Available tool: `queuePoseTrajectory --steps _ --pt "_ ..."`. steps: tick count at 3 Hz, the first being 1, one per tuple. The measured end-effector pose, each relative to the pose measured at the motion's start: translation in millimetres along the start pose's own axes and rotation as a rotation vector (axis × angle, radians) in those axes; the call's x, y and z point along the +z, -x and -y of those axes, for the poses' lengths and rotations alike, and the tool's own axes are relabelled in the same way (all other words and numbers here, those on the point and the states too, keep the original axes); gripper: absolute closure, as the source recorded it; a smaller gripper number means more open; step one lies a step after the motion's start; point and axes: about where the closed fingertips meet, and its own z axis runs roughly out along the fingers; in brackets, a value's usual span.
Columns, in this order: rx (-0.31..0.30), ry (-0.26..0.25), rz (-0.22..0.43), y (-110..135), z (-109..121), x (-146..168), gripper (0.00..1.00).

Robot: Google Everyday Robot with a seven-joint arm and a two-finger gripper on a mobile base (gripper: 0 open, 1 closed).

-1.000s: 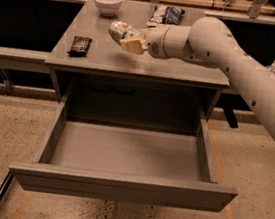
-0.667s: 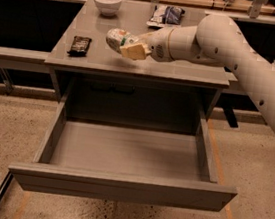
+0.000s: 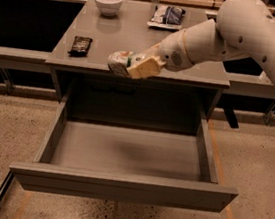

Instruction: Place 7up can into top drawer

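Note:
The 7up can, now hanging at the table's front edge, will be let go by my gripper on the middle of the top drawer's grey bottom (image 3: 130, 137), a little toward the table.
My gripper (image 3: 133, 64) is shut on the 7up can (image 3: 118, 62), a silvery-white can with green marks, held on its side. The can hangs at the table's front edge, above the back of the top drawer (image 3: 122, 185). The drawer is pulled fully open toward me; it is wide, shallow and grey, and nothing lies in it. My white arm (image 3: 239, 29) reaches in from the upper right.
On the grey table (image 3: 128, 29) lie a dark snack bar (image 3: 80, 45) at the left, a white bowl (image 3: 108, 1) at the back left and a blue-white snack bag (image 3: 167, 15) at the back. A speckled floor surrounds the drawer.
My gripper has carried the can forward, from over the middle of the table to its front edge above the open drawer.

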Motion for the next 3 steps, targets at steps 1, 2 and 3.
queuePoseTrajectory --steps 1,2,3 --pt "0.038 0.0 -0.111 -31.6 -9.3 -17.3 1.0" --pt "0.125 0.005 -0.193 -77.5 -8.9 -23.4 1.0" --pt "0.125 0.006 -0.193 -77.6 -8.9 -23.3 1.0"
